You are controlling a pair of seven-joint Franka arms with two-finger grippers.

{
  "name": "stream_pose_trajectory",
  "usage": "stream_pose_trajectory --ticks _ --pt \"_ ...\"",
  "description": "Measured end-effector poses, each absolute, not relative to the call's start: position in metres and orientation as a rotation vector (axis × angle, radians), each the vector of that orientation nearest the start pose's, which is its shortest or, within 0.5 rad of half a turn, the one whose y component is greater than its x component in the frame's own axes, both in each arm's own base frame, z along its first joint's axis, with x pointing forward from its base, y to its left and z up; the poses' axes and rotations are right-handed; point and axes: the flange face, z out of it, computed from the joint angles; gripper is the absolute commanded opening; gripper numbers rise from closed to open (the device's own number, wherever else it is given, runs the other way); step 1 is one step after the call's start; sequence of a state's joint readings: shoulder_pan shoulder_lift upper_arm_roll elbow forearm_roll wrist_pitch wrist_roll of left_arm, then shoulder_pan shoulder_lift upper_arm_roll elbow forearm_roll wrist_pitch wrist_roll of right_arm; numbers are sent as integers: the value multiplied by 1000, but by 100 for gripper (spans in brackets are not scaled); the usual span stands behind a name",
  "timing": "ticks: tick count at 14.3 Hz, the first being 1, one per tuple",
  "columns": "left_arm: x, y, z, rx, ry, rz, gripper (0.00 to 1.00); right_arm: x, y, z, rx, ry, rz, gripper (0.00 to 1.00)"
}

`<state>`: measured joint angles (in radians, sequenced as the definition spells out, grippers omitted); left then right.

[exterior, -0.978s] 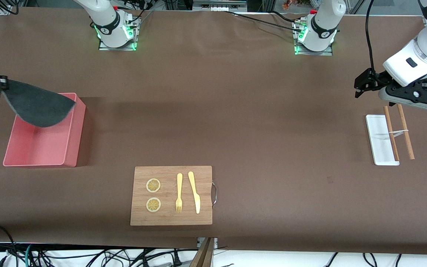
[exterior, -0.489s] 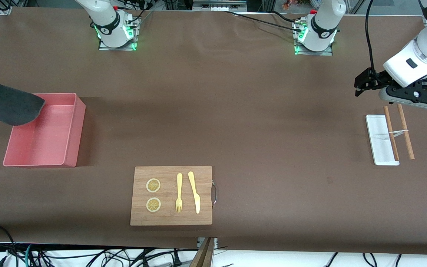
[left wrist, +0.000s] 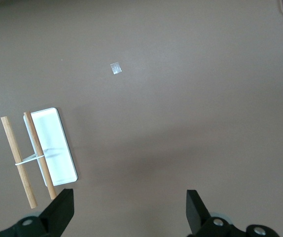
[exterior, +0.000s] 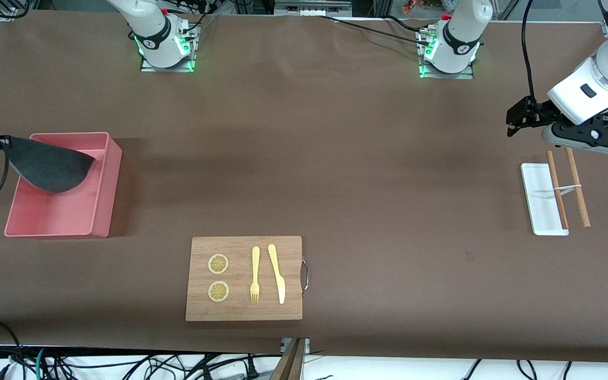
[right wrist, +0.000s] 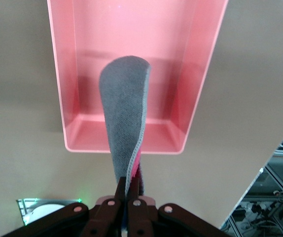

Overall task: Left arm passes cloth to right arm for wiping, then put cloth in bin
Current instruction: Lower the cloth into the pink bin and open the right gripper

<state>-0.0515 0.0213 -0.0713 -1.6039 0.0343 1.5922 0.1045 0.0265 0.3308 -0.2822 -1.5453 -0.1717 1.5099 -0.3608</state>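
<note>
I need to use my right gripper to put the dark grey cloth, now hanging out over the pink bin, down inside the pink bin [exterior: 81, 178] [right wrist: 106, 69], near the bin's side that faces the cutting board.
My right gripper [exterior: 2, 142] is at the right arm's end of the table. It is shut on one end of the dark grey cloth [exterior: 48, 164]. The cloth hangs out over the pink bin [exterior: 113, 179] and shows a magenta reverse near the jaws. In the right wrist view the gripper [right wrist: 129, 186] pinches the cloth [right wrist: 124, 108] outside the bin's rim, above the table. My left gripper [exterior: 518, 116] is open and empty above the table at the left arm's end. It shows in the left wrist view [left wrist: 129, 200] with its jaws wide apart.
A wooden cutting board [exterior: 243, 311] with two lemon slices, a fork and a knife lies nearer the front camera. A flat white tray [exterior: 539, 195] with two tied wooden sticks [exterior: 578, 184] lies under the left arm. The tray [left wrist: 55, 148] also shows in the left wrist view.
The right gripper swung the cloth off toward the table's end, then brought it back over the bin. The left arm has barely moved.
</note>
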Motion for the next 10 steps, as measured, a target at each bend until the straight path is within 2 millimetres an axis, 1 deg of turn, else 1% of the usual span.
stream_pose_trajectory --ticks 3,6,10 --pt "558 -65 599 -3088 354 54 100 593 -155 411 -3207 -217 646 0" --pt "557 -64 598 -3088 354 63 100 593 -154 380 -3202 -230 596 0" --pt "556 -64 598 -3087 353 75 100 593 -153 338 -3200 -246 582 0"
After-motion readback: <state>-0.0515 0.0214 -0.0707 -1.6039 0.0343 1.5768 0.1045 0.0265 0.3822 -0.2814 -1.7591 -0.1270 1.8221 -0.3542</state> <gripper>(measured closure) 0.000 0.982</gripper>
